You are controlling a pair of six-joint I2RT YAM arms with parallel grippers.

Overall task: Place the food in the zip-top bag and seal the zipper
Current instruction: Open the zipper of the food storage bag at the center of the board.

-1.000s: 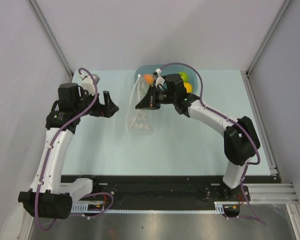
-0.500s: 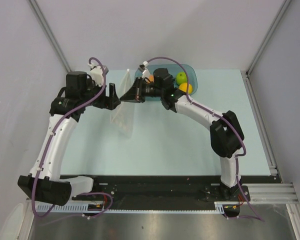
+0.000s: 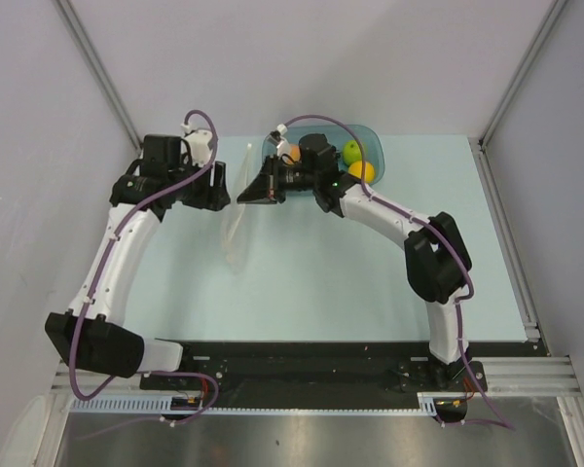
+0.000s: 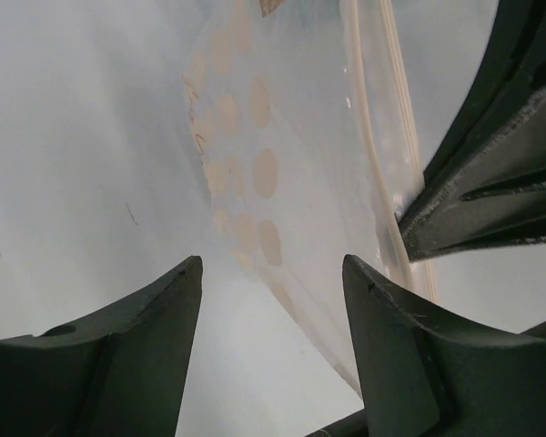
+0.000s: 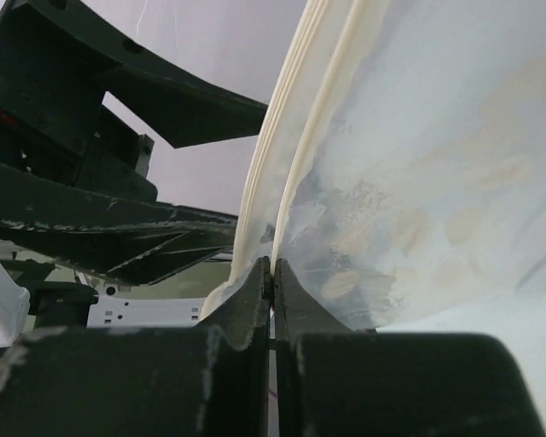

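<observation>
The bag's edges hang close together with my right gripper on one, so my left gripper will pinch the bag's free edge (image 4: pixel 366 127) and pull it open before food goes in.
The clear zip-top bag (image 3: pixel 236 229) hangs edge-on, off the table, between my two grippers. My right gripper (image 3: pixel 242 197) is shut on the bag's upper edge beside the pale zipper (image 5: pixel 296 146); the wrist view shows its fingers (image 5: pixel 255 291) pinching the plastic (image 5: pixel 437 164). My left gripper (image 3: pixel 220 185) is open just left of the bag, with nothing between its fingers (image 4: pixel 118 337). The bag (image 4: pixel 282 182) and zipper strip (image 4: pixel 382 155) lie just ahead of it. Food sits in the teal tub (image 3: pixel 375 136): an orange fruit (image 3: pixel 292 153), a green one (image 3: pixel 353 151), a yellow-orange one (image 3: pixel 362 171). The grape bunch is hidden.
The tub stands at the back middle of the pale blue table (image 3: pixel 370 272), partly covered by my right arm (image 3: pixel 389 214). Grey walls close in the left, back and right. A black rail (image 3: pixel 302 365) runs along the near edge.
My right gripper has carried the bag left and lifted it, so it now hangs edge-on. My left gripper has moved back and right, close up to the bag.
</observation>
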